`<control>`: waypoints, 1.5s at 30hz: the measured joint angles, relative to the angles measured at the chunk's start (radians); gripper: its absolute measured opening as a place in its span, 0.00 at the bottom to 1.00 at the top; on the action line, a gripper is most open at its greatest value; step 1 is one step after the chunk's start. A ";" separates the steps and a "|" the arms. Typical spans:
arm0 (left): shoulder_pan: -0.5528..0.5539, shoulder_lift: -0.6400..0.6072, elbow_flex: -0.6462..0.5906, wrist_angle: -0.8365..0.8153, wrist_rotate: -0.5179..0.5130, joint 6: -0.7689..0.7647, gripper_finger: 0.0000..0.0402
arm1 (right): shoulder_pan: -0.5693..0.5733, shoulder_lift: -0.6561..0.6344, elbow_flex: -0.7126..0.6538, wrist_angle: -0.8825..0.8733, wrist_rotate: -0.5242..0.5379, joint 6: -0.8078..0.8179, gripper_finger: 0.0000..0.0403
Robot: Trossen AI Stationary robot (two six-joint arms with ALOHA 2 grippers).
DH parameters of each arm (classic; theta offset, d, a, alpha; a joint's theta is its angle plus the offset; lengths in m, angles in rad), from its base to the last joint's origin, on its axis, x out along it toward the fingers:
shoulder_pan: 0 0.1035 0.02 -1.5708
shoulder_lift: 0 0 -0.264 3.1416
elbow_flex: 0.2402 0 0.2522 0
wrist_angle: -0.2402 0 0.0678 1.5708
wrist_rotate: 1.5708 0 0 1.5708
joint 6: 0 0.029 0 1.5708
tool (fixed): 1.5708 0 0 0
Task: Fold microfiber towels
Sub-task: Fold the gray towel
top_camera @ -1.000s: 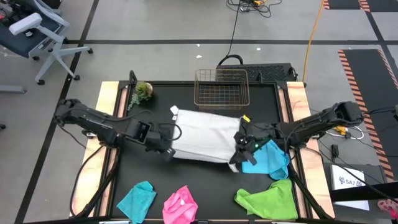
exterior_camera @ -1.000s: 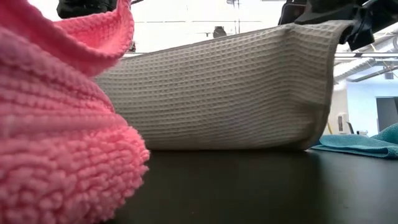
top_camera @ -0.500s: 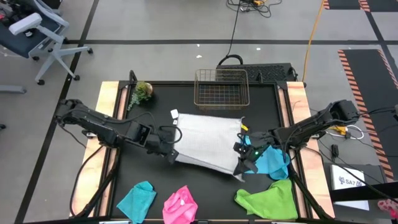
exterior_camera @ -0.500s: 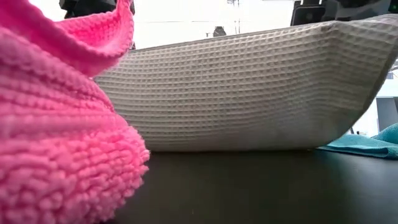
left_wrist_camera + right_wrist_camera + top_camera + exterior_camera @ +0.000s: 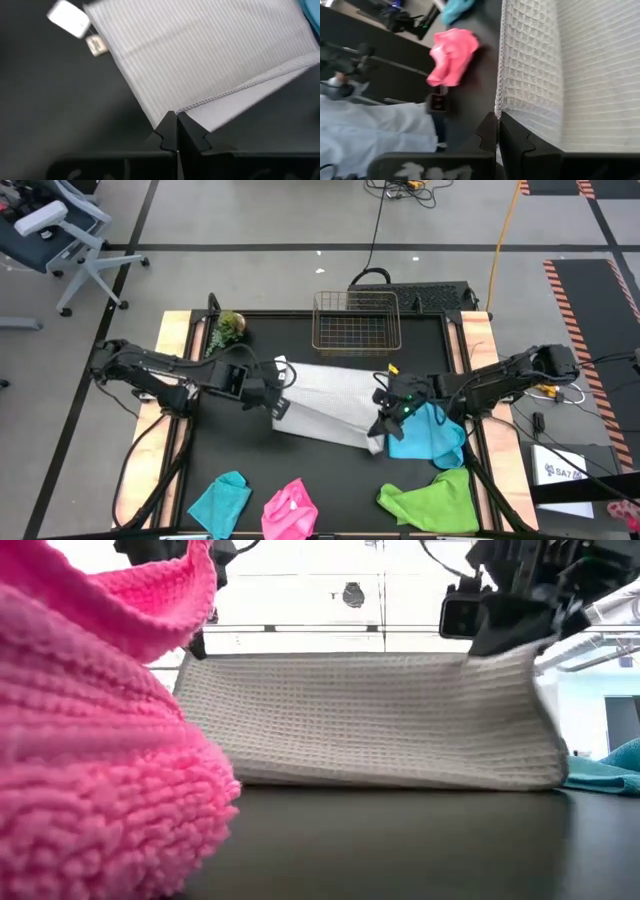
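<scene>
The robot's left gripper should release the white towel's pinched corner on the towel's far corner (image 5: 303,370) (image 5: 107,20) beside the small white tag.
The white towel (image 5: 325,405) lies mid-table, and its raised part stands like a wall in the low view (image 5: 370,720). My left gripper (image 5: 280,395) and my right gripper (image 5: 385,408) are each shut on one upper corner of it. The sky blue towel (image 5: 432,436) lies crumpled by the right gripper. The lime green towel (image 5: 435,498), the hot pink towel (image 5: 290,510) and the teal towel (image 5: 222,500) lie crumpled along the near edge. The pink towel fills the low view's left (image 5: 90,740). My left gripper pinches the white towel's left corner (image 5: 172,111) between its two shut fingers, where the stitched hem ends. The towel hangs below the gripper (image 5: 195,655) with its lower fold on the table. My right gripper pinches the white towel's right corner, at the hemmed edge (image 5: 498,107), between its two shut fingers. The towel hangs from the gripper (image 5: 500,650), drawn straight across to the other gripper, with its lower part on the table.
A wire basket (image 5: 355,325) stands at the far edge and a small green plant (image 5: 228,328) at the far left corner. The black tabletop (image 5: 250,465) shows bare between the white towel and the cloths along the near edge.
Both grippers first went toward the near edge with the white towel's held edge, then back toward the far edge, staying shut. The held edge has gone over the part that lies on the table, whose far edge has stayed in place.
</scene>
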 joint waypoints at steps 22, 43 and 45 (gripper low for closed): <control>0.233 0.178 0.001 0.083 -0.028 0.352 0.00 | -0.371 -0.124 0.000 -0.246 0.038 -0.310 0.00; 0.315 0.266 0.000 0.270 -0.054 0.443 0.00 | -0.526 -0.117 0.001 -0.421 0.252 -0.633 0.00; 0.304 0.304 0.001 0.291 -0.047 0.452 0.00 | -0.529 -0.116 -0.001 -0.441 0.260 -0.646 0.00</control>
